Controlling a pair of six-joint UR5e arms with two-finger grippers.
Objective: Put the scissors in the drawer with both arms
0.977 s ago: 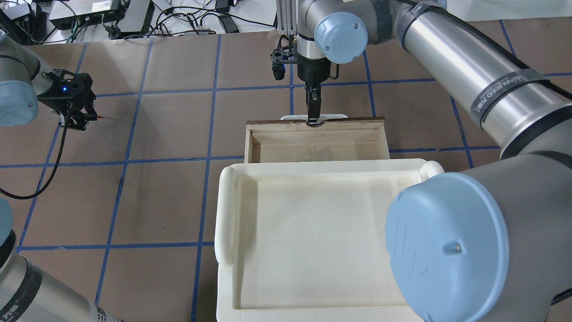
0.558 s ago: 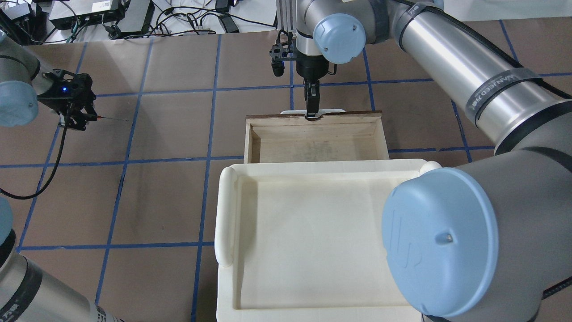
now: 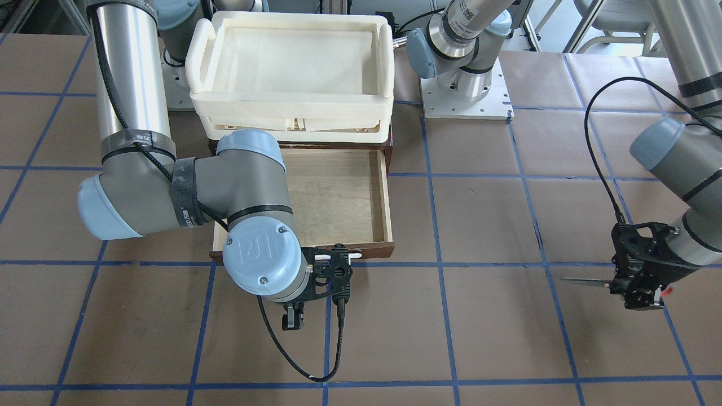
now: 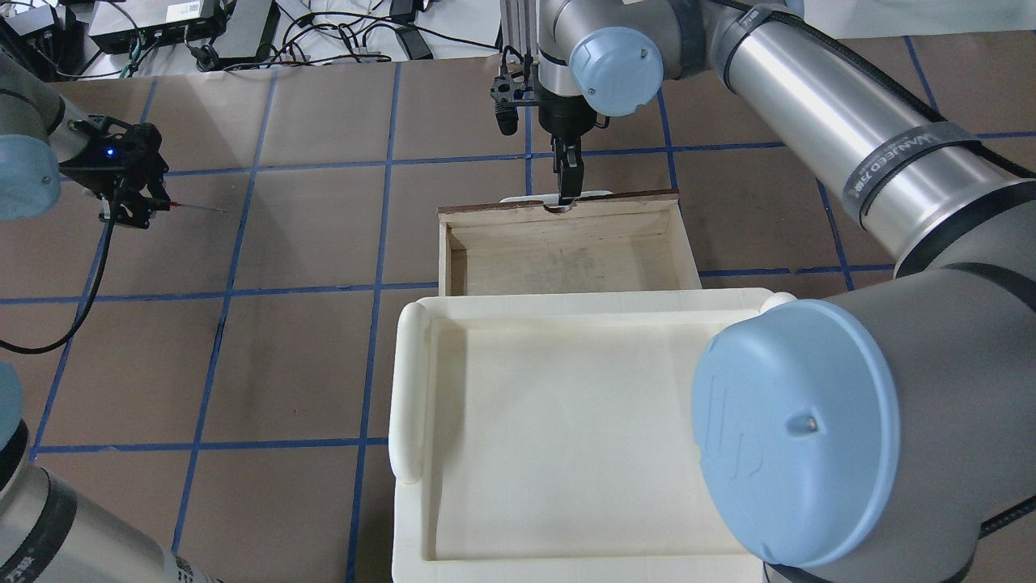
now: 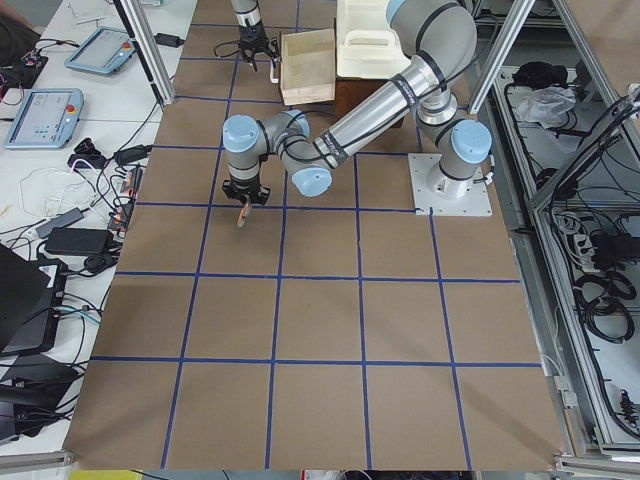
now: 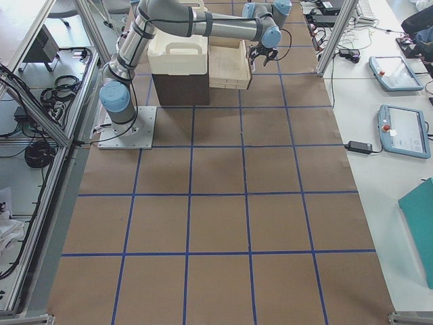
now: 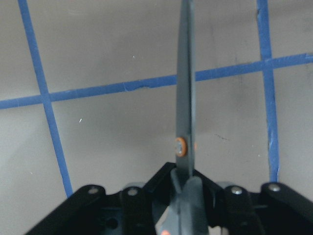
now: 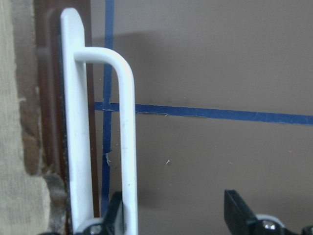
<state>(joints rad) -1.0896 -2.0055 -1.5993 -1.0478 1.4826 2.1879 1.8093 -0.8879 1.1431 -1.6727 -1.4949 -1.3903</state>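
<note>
Next, I release the scissors with my left gripper on the brown drawer's pale bottom (image 3: 306, 215), toward the side that has the white bar handle.
My left gripper (image 4: 129, 206) is shut on the scissors (image 4: 198, 209) by their handles and holds them above the table at the far left, blades level and pointing toward the middle. The left wrist view shows the dark blades (image 7: 185, 112) straight ahead. In the front-facing view the scissors (image 3: 584, 281) stick out of the left gripper (image 3: 637, 285). The brown drawer (image 4: 486, 212) stands pulled out, its pale inside bare. My right gripper (image 4: 566, 197) is at its white bar handle (image 8: 124, 147), jaws apart, one finger (image 8: 115, 215) beside the bar.
A cream-white tray (image 4: 413, 380) sits on top of the cabinet, behind the open drawer (image 3: 388, 197). Bare brown table with blue tape lines lies between the left gripper and the drawer. Cables and boxes line the far edge (image 4: 162, 24).
The drawer has slid further out, away from the robot, with my right gripper moving along at its handle. My left gripper with the scissors has risen slightly.
</note>
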